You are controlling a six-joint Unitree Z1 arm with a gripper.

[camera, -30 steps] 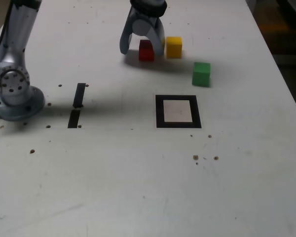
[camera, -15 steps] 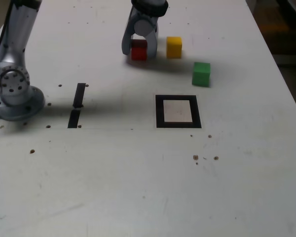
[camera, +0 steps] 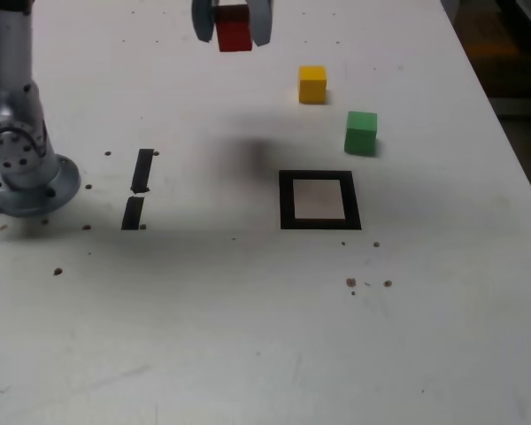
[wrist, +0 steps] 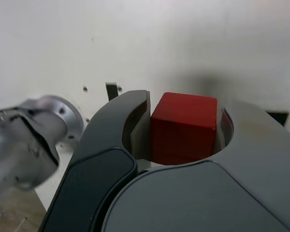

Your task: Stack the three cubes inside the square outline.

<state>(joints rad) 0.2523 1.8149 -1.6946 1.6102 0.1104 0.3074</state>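
The red cube, still held well above the table, will be released by my gripper on the white inside of the black square outline (camera: pixel 321 200).
My gripper (camera: pixel 233 27) is shut on the red cube (camera: pixel 234 30) and holds it well above the table at the top of the exterior view. The wrist view shows the red cube (wrist: pixel 183 126) clamped between both fingers (wrist: pixel 137 121). Two cubes rest on the table: the yellow cube (camera: pixel 312 84) and, to its right and nearer, the green cube (camera: pixel 361 133). The square outline (camera: pixel 319 200), black with a white inside, lies in front of them with nothing in it.
The arm's round base (camera: pixel 22 168) stands at the exterior view's left. Two short black strips (camera: pixel 138 188) lie between the base and the outline. Small dark specks dot the white table (camera: pixel 248 336). The table's right edge (camera: pixel 513 150) runs past the green cube.
The jaws closed on the red cube beside the yellow one, then lifted it off the table and carried it up and slightly left in the exterior view. Yellow and green cubes stayed put.
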